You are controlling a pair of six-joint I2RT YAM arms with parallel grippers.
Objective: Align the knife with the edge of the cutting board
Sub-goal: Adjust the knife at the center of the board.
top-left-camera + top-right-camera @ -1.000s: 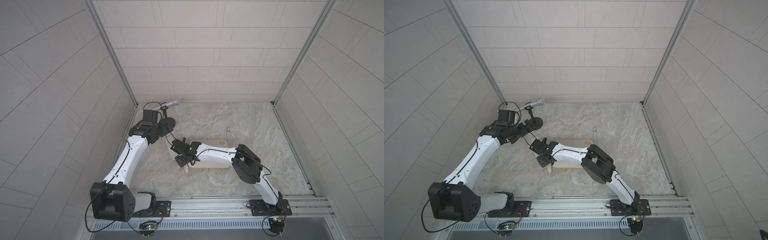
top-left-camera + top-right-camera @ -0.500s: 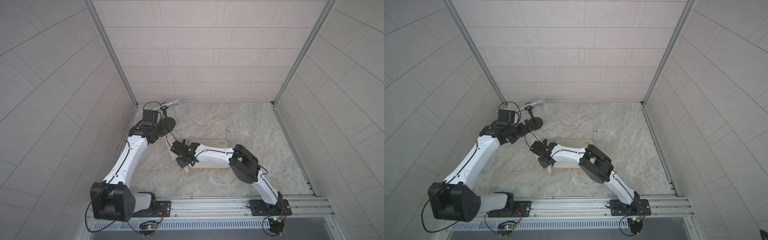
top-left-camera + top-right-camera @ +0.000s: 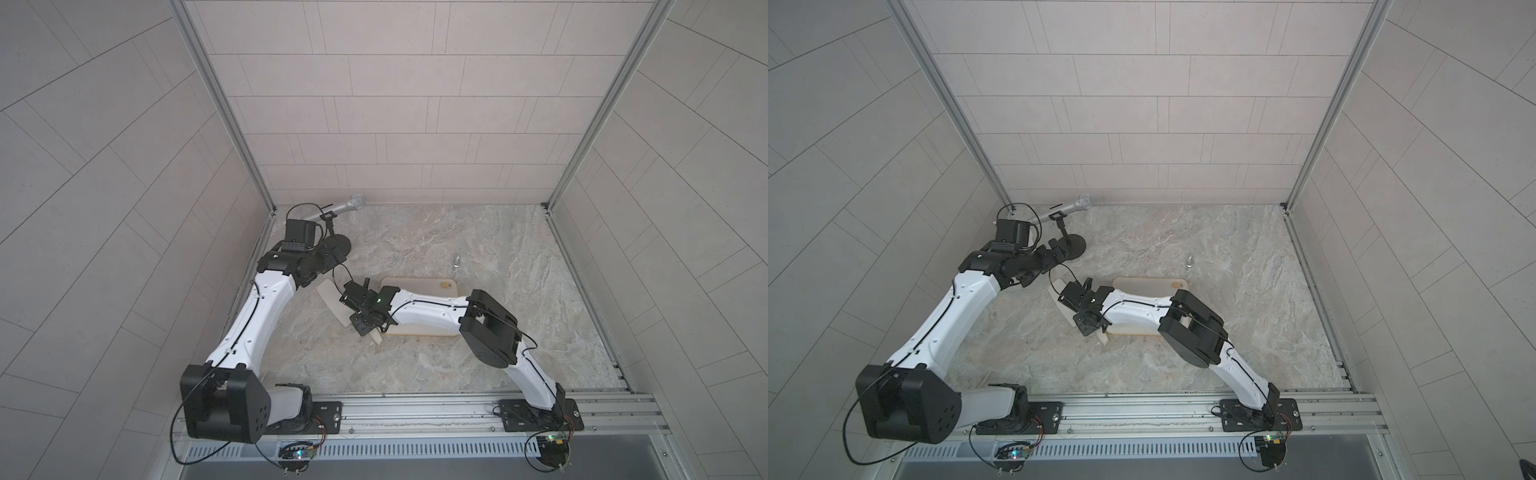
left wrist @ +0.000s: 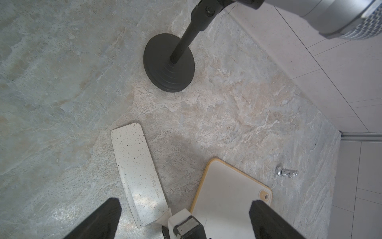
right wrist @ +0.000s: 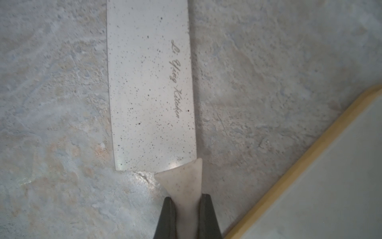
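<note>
My right gripper holds the knife's handle near the blade; I need to take the handle's rear end (image 3: 377,339), leaving its front part for my left gripper.
The knife (image 3: 331,300) lies slantwise on the marble floor off the left end of the cutting board (image 3: 424,286), blade pointing to the far left and handle end (image 3: 376,337) near the board's front corner. My right gripper (image 5: 187,199) is shut on the cream handle just behind the speckled blade (image 5: 151,93), with the board's tan rim (image 5: 289,178) beside it. In both top views the right gripper (image 3: 1086,316) stands over the knife (image 3: 1059,300). My left gripper (image 4: 184,203) hangs open and holds nothing, above the blade (image 4: 140,175) and the board (image 4: 227,196).
A silver microphone (image 3: 341,205) on a black round-based stand (image 4: 169,62) stands at the back left, close to the left wrist. A small silver object (image 3: 456,261) lies behind the board's holed corner. Tiled walls close in three sides; a metal rail runs along the front.
The right gripper's jaws have closed onto the knife handle. The left arm has not moved.
</note>
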